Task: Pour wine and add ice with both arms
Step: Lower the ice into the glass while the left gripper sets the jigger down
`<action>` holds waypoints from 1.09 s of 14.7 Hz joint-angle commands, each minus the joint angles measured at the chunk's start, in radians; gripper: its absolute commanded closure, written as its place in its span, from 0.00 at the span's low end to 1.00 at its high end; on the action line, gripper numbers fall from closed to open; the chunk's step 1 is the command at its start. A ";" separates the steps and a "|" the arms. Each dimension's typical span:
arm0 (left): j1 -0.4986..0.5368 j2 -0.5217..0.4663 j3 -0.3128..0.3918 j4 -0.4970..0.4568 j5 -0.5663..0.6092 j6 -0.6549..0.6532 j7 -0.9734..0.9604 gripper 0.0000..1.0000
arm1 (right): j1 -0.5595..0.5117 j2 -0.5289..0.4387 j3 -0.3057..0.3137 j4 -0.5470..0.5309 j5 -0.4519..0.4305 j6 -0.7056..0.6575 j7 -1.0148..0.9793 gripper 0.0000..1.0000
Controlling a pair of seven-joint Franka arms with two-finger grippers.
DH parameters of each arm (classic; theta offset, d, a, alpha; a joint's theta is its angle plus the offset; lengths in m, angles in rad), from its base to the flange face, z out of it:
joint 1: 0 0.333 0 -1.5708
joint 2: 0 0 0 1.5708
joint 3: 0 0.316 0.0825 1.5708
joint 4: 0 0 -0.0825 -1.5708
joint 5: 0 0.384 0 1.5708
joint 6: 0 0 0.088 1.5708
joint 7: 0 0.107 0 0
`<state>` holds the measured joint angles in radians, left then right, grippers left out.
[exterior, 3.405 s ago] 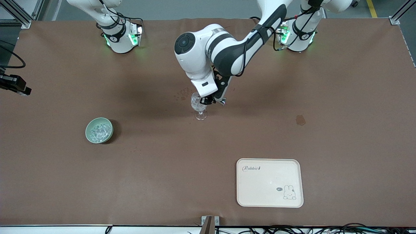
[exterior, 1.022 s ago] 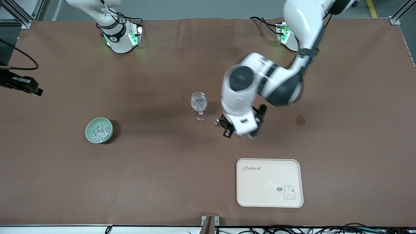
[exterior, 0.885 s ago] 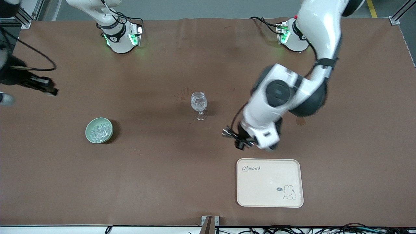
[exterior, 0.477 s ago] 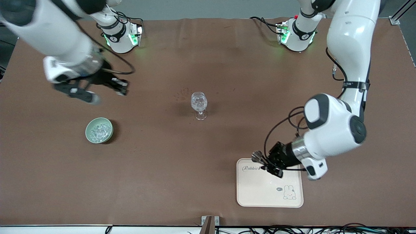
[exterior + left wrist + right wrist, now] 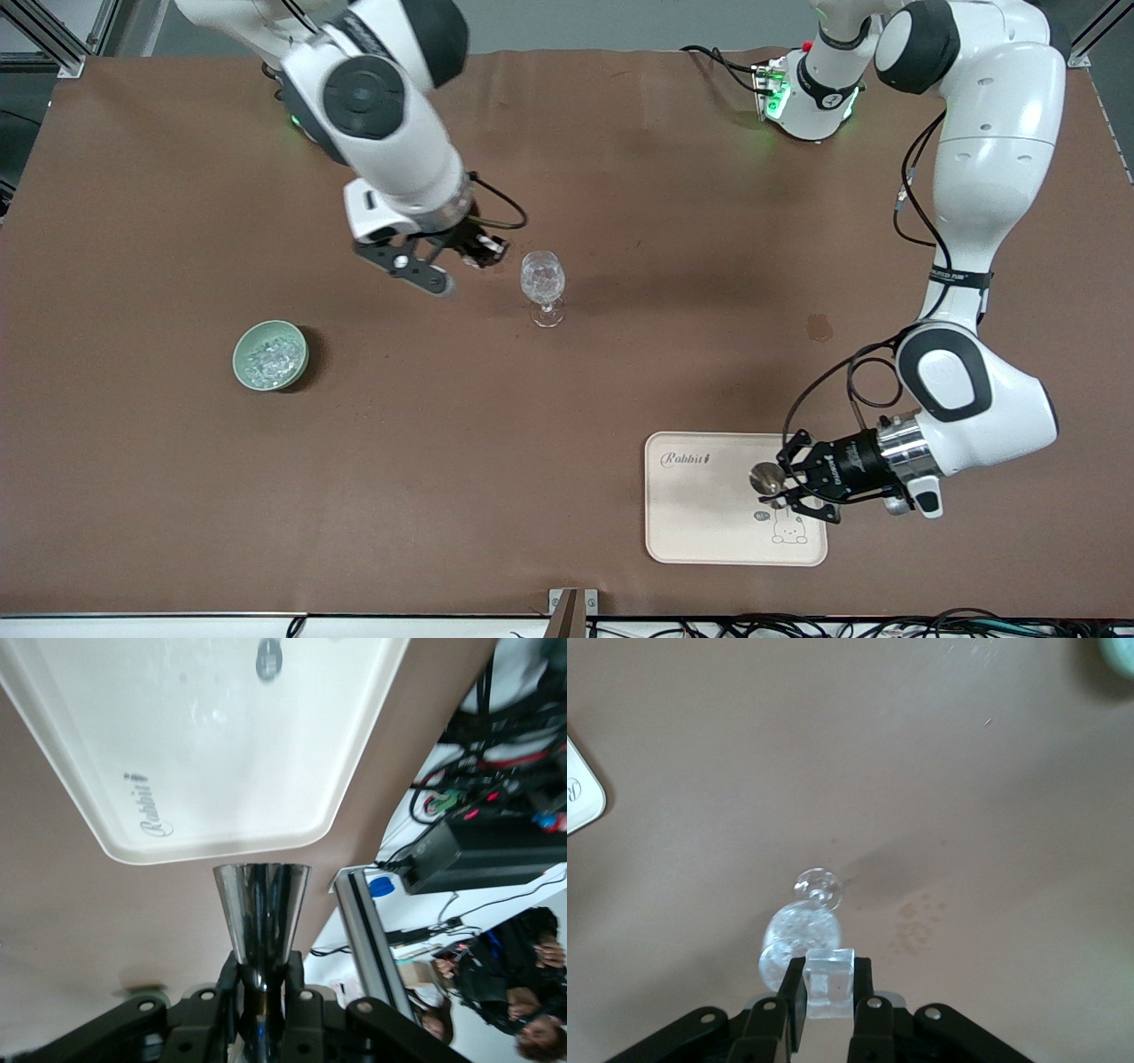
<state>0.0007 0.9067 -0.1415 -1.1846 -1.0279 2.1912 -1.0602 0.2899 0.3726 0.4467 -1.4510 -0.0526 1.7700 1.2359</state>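
Observation:
The robot's left gripper will set the metal measuring cup down on the cream tray (image 5: pixel 765 493) (image 5: pixel 213 663) next to the tray's small gray oval mark.
A clear stemmed glass (image 5: pixel 542 285) with ice chunks in it stands mid-table; it also shows in the right wrist view (image 5: pixel 799 943). My right gripper (image 5: pixel 489 251) hangs just beside the glass rim, toward the right arm's end. In its wrist view, the right gripper (image 5: pixel 829 985) is shut on a clear ice cube (image 5: pixel 830 974). A green bowl (image 5: pixel 270 355) holds a heap of ice (image 5: pixel 268 361). My left gripper (image 5: pixel 788 483) is over the cream tray (image 5: pixel 700 523), shut on a shiny metal measuring cup (image 5: pixel 763 477). The cup (image 5: pixel 261 904) is also clear in the left wrist view.
The tray (image 5: pixel 221 753) with a rabbit print lies near the front edge, toward the left arm's end. A dark stain (image 5: pixel 819 327) and small spill marks (image 5: pixel 496 257) mark the brown cloth. The tray corner (image 5: pixel 580 797) shows in the right wrist view.
The left arm swung away from the glass to over the tray, carrying the metal cup. The right arm came in from the table's edge to beside the glass.

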 commanded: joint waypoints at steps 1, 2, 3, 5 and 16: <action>0.051 0.067 -0.013 0.010 -0.131 -0.021 0.142 1.00 | 0.055 0.025 0.001 -0.043 -0.064 0.068 0.105 0.98; 0.062 0.098 -0.015 0.014 -0.188 -0.021 0.201 1.00 | 0.061 0.038 0.001 -0.043 -0.072 0.071 0.126 0.98; 0.065 0.124 -0.015 0.016 -0.268 -0.021 0.256 1.00 | 0.072 0.046 0.001 -0.045 -0.073 0.072 0.129 0.98; 0.062 0.149 -0.015 0.016 -0.387 -0.021 0.279 1.00 | 0.089 0.068 0.001 -0.046 -0.076 0.086 0.134 0.98; 0.087 0.216 -0.006 -0.003 -0.465 -0.128 0.353 0.99 | 0.117 0.126 0.001 -0.048 -0.135 0.124 0.201 0.97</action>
<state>0.0847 1.1117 -0.1493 -1.1898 -1.4725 2.0826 -0.7383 0.4037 0.5075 0.4452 -1.4898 -0.1622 1.8966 1.4107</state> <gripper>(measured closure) 0.784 0.753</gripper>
